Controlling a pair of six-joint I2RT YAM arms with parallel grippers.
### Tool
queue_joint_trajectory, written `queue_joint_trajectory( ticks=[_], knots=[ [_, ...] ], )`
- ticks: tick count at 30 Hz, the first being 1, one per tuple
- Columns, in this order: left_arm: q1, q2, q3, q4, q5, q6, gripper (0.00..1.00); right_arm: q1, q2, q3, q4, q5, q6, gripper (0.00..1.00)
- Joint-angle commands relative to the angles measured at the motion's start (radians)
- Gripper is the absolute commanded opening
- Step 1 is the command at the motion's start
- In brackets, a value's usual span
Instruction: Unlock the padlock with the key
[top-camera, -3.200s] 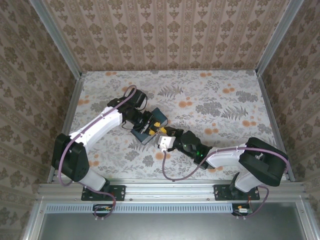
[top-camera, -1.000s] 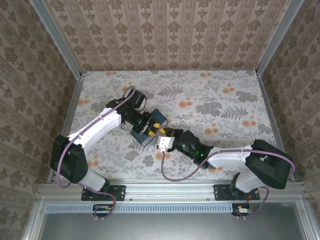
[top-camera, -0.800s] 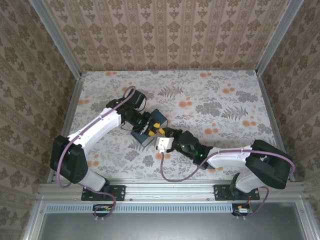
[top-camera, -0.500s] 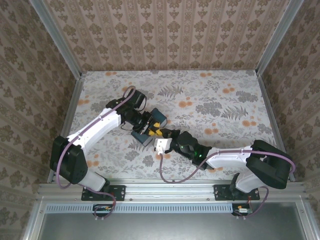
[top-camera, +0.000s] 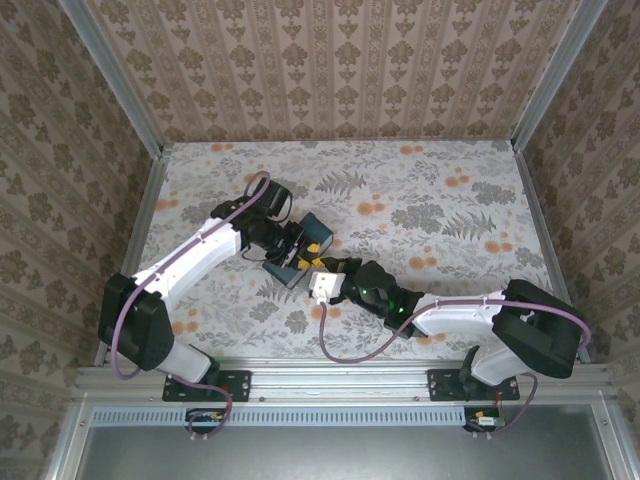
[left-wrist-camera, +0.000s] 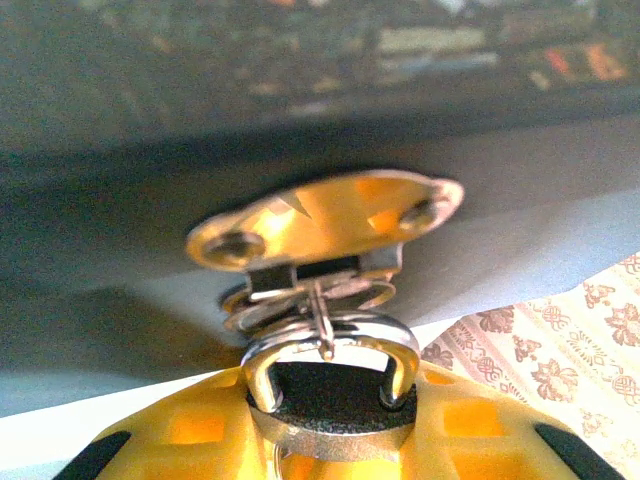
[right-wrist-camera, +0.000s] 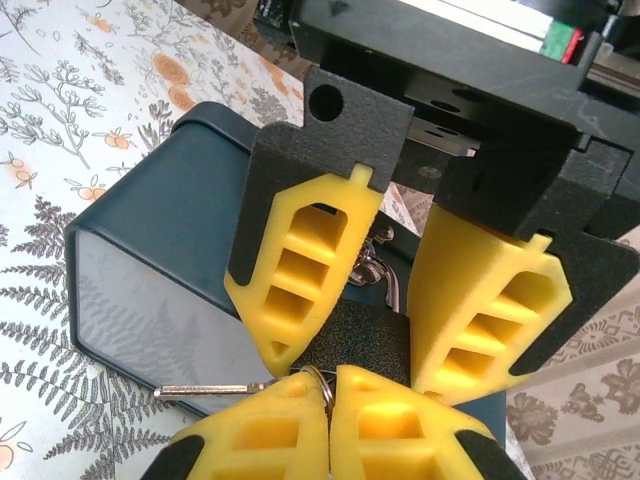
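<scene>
I am pinching the key's head in my right gripper at the padlock's bottom side (right-wrist-camera: 335, 363), with the thin pale spare key sticking aside, so next I should turn it before I open the gripper and take the head again.
The dark padlock (right-wrist-camera: 355, 345) hangs by its shackle (left-wrist-camera: 330, 338) from the hasp (left-wrist-camera: 320, 215) of the blue tin (top-camera: 312, 233). My left gripper (left-wrist-camera: 332, 432) is shut on the padlock body (left-wrist-camera: 335, 395), one yellow finger (right-wrist-camera: 300, 260) on each side. Directly below the padlock, my right gripper (right-wrist-camera: 331, 378) is shut on the key's head at the padlock's underside. A thin pale key (right-wrist-camera: 205, 389) sticks out to the left from between its fingers. In the top view both grippers meet at the middle of the tin's right-hand long side, left gripper (top-camera: 296, 252) and right gripper (top-camera: 325, 272).
The tin (right-wrist-camera: 150, 230) lies on the flowered tablecloth (top-camera: 430, 200) left of centre. Patterned walls (top-camera: 330, 70) enclose the table on three sides. The right arm's cable (top-camera: 345, 350) loops near the front edge.
The right gripper has crept slightly left toward the tin and padlock. The left arm has stayed in place on the padlock.
</scene>
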Motion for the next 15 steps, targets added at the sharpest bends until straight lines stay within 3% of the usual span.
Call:
queue_joint_trajectory(
  ticks=[1,15],
  knots=[
    [-0.007,-0.044,-0.003,0.029,0.056,-0.021,0.15,-0.009,0.010,0.038,0.080,0.040,0.097,0.00],
    [0.003,-0.055,-0.010,0.025,0.051,-0.018,0.15,-0.068,-0.043,0.036,0.007,0.023,0.647,0.00]
  ],
)
